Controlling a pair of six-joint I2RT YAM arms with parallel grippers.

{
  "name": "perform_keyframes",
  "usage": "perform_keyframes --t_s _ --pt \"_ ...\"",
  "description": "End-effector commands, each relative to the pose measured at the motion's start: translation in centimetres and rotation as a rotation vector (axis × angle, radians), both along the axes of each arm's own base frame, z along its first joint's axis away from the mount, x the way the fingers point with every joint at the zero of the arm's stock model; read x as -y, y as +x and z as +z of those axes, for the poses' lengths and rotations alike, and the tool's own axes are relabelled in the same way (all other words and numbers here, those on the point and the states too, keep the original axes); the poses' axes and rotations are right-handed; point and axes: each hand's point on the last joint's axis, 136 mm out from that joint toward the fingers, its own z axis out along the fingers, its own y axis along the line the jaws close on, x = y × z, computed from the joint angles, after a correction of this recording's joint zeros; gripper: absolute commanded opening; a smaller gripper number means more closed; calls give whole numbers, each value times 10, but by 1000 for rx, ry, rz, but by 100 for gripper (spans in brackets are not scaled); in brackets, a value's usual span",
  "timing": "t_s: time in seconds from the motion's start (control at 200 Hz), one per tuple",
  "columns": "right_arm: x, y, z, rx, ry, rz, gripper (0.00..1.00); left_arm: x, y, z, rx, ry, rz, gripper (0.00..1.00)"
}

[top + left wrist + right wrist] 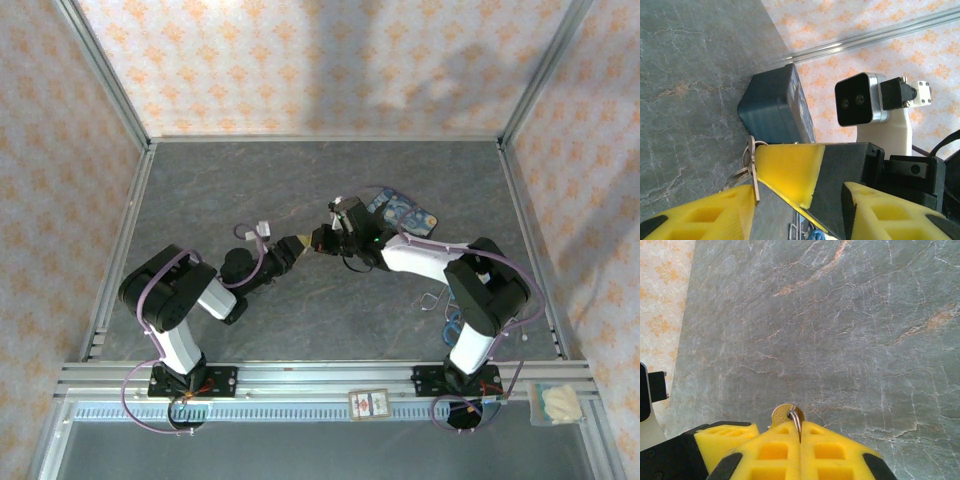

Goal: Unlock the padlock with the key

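Observation:
The key dangles from the thin ring that my right gripper pinches, so next my left gripper takes the key (754, 169) and lets my right gripper grip again.
My right gripper (800, 429) is shut, with a thin ring wire pinched between its yellow fingertips. The key (781, 415) hangs on that ring, its round silvery head just past the tips. In the left wrist view the key (755, 175) shows edge-on, with more ring loops beside it, and rests against my left gripper's near finger (700, 212). My left gripper (797, 192) is half open and closing, its fingers either side of the right gripper's tip (790, 167). From above, the left gripper (300, 243) and right gripper (318, 241) meet mid-table. The padlock is hidden.
The blue-and-yellow box (402, 212) lies just behind the right gripper, its dark side (772, 107) close beyond the key. Loose wires (440, 300) lie near the right arm. A card (367, 402) and a small bag (555, 403) sit on the front rail. The grey marbled table (840, 315) stretches ahead.

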Motion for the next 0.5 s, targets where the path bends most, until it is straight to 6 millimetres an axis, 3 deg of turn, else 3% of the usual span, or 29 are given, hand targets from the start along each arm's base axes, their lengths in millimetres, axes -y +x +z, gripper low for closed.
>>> perform_keyframes --t_s 0.0,0.135,0.275,0.35,0.495 --pt "-2 3 14 41 25 -15 0 3 6 -2 12 14 7 42" --pt "0 3 14 41 21 -19 0 3 7 -6 3 22 10 28" --pt "0 3 15 42 12 -15 0 2 8 -9 -2 44 12 0" --pt "4 3 17 61 -20 -5 0 1 9 -13 -10 74 9 0" --pt "19 7 37 143 -54 51 23 -9 14 -7 28 127 -36 0"
